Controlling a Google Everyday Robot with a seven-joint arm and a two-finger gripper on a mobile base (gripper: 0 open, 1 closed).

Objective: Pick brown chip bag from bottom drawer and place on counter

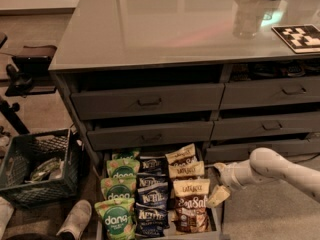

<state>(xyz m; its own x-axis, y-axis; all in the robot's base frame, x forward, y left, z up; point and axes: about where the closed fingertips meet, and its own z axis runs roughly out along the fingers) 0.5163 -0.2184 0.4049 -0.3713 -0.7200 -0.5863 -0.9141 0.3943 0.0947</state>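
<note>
Next, my gripper should go to the front brown chip bag with the "Sea Salt" lettering and close on the bag's upper part [196, 192].
The bottom drawer [216, 223] is pulled out at floor level and holds three columns of bags. Three brown chip bags fill its right column; the front one [190, 205] shows "Sea Salt" lettering, with two more [186, 170] behind it. My gripper [217, 183] comes in low from the right on a white arm [270, 170]. It is open and empty, just right of the brown bags at the drawer's right wall. The glossy grey counter [165, 24] tops the cabinet above.
Dark blue Kettle bags [151, 199] fill the middle column and green dang bags [119, 196] the left. The upper drawers [147, 100] stand slightly ajar. A dark crate [35, 166] and shoes [75, 219] sit on the floor at left. A clear cup [247, 19] and a checkered marker [300, 36] are on the counter.
</note>
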